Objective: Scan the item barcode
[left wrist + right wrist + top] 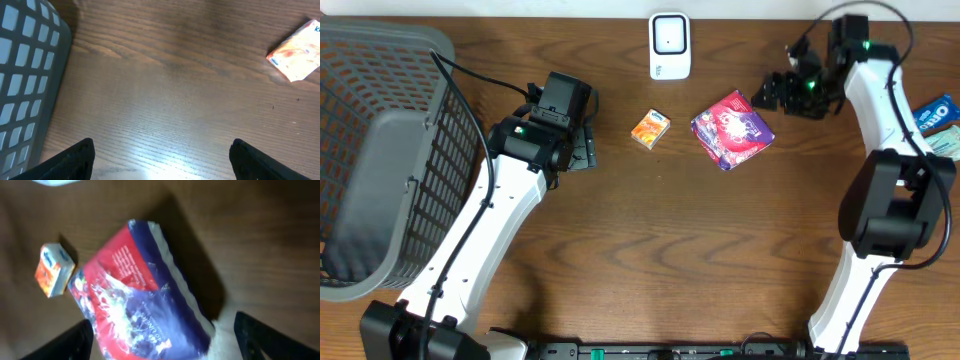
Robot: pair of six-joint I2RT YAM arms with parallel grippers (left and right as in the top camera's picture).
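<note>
The packet's purple corner (766,136) (201,336) farthest from the orange box, at the end of the packet's pale edge, will be grasped by my right gripper.
A red and purple packet (732,130) lies flat on the wooden table, right of centre. A small orange box (650,129) lies to its left. The white scanner (670,45) stands at the back edge. My right gripper (767,93) hovers just right of the packet and is open. In the right wrist view the packet (135,295) fills the space below the spread right gripper (162,322), with the orange box (52,270) beyond it. My left gripper (585,150) is open over bare wood, left of the orange box (297,52). Nothing lies between the left gripper's (162,145) fingers.
A large grey mesh basket (380,150) fills the left side, close beside my left arm; its wall (25,75) shows in the left wrist view. A blue snack pack lies at the right edge.
</note>
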